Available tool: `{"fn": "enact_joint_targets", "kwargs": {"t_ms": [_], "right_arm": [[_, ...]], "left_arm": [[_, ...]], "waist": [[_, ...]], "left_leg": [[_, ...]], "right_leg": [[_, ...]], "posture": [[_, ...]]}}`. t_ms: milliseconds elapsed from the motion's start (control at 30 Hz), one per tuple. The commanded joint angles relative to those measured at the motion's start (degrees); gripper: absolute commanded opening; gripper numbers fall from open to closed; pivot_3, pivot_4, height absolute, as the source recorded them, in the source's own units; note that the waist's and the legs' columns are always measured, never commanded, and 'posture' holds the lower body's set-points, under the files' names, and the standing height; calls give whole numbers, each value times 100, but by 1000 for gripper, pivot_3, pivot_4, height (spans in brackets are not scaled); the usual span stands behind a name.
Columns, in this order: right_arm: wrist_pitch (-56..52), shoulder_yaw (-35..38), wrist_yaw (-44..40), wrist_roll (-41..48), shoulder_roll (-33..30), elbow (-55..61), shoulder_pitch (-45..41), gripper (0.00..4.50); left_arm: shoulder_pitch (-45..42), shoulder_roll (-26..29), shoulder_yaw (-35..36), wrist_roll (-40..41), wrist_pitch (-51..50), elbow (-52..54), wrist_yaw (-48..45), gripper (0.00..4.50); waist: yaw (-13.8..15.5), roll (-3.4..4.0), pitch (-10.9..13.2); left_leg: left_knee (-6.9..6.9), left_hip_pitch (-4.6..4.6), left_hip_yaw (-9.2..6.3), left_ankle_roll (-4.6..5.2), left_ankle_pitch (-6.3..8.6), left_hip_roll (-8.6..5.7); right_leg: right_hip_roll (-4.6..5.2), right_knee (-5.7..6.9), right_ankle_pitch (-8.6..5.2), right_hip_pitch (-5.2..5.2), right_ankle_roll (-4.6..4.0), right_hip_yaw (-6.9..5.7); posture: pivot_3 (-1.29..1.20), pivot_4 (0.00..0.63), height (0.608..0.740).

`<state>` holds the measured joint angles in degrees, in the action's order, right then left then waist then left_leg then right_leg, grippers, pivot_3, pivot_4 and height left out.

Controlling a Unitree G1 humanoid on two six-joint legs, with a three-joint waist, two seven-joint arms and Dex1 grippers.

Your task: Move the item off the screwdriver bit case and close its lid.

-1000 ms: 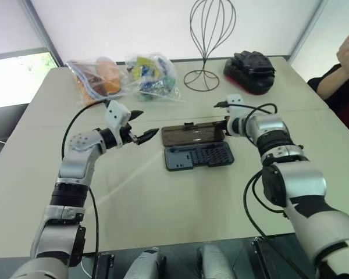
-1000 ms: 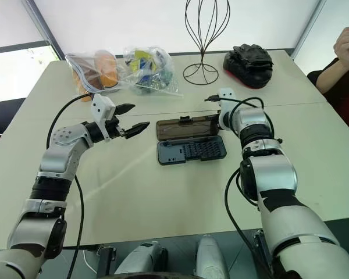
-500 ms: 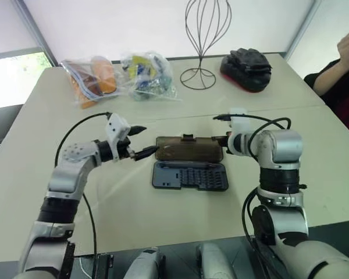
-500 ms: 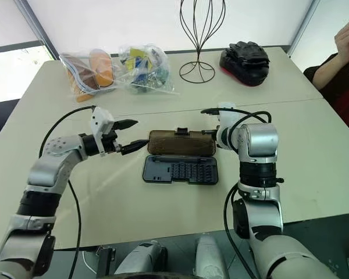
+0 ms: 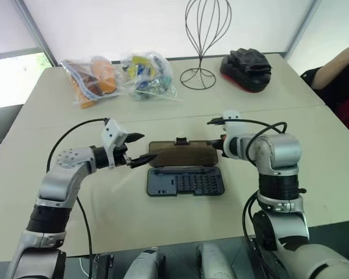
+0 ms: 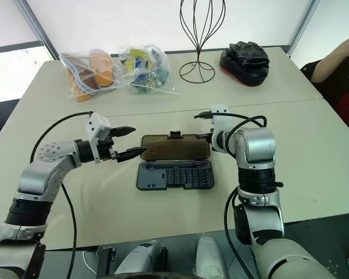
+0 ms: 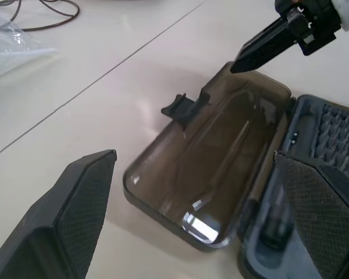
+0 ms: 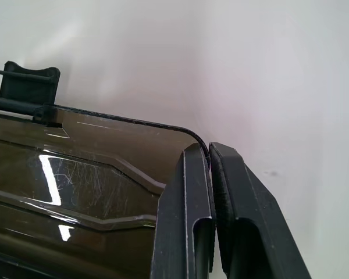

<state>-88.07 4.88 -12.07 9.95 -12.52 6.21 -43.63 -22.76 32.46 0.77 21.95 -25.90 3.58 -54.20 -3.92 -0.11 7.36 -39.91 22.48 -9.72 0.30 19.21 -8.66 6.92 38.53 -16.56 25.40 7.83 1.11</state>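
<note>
The lid's end is pinched in my right gripper and the case's base lies loose, so my right gripper should take the lid's far edge [image 5: 199,142] while my left gripper braces the base.
The screwdriver bit case [image 5: 185,181] lies open at the table's middle, with rows of bits showing in its dark grey base. Its smoky-brown lid [image 5: 180,153] is folded back on the far side, the black latch tab [image 7: 183,107] on its far edge. Nothing lies on the case. My left gripper [image 5: 142,148] is open just off the lid's left end, one finger [image 7: 75,215] on either side of that end. My right gripper [image 5: 218,142] is shut, with its tips [image 8: 209,174] against the lid's far right corner. The bulky black-and-red item [image 5: 247,61] sits far back on the right.
A wire stand [image 5: 199,35] rises at the back centre. Two clear bags of stuff [image 5: 122,75] lie at the back left. A person's sleeve [image 5: 337,70] shows beyond the table's right edge. A seam [image 5: 314,106] crosses the tabletop behind the case.
Both grippers have drawn back toward me. The case has slid nearer and turned square, with the right gripper staying at the lid's corner. The view has also shifted.
</note>
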Motion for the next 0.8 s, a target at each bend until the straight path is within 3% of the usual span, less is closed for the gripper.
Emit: {"fn": "enact_joint_targets", "kwargs": {"t_ms": [33, 267, 400, 567, 800], "right_arm": [[70, -126, -154, 198, -39, 253, -2, 18], [99, -140, -155, 178, -59, 172, 23, 18], [148, -180, -146, 174, -79, 193, 59, 1466], [154, -191, -432, 355, -506, 555, 23, 3992], [-65, 418, -1542, 1354, -1692, 1382, -426, 3992]], "left_arm": [[-17, -17, 53, 67, 69, 182, 64, 4500], [38, -29, 79, 63, 102, 198, 133, 4500], [48, -28, 78, 69, 111, 195, 150, 4500], [17, -117, 297, 343, -105, 159, 240, 4500], [294, 345, 643, 1094, -941, 906, 51, 4500]], "waist": [[-1, 0, 0], [3, 0, 0], [4, 0, 0], [23, 0, 0], [28, 1, 1]], "left_leg": [[0, 0, 0, 0, 0, 0], [0, 0, 0, 0, 0, 0], [-1, 0, 0, 0, 0, 0], [-2, 0, 0, 0, 0, 0], [2, -1, 0, 2, 1, -2]], "right_leg": [[0, 0, 0, 0, 0, 0], [0, 0, 0, 0, 0, 0], [0, 0, 0, 0, 0, -1], [0, 0, 0, -1, 0, -1], [3, -3, 0, -1, 0, 0]], "posture": [[0, 150, 740], [0, 150, 740], [0, 150, 740], [0, 150, 740], [0, 150, 740]]}}
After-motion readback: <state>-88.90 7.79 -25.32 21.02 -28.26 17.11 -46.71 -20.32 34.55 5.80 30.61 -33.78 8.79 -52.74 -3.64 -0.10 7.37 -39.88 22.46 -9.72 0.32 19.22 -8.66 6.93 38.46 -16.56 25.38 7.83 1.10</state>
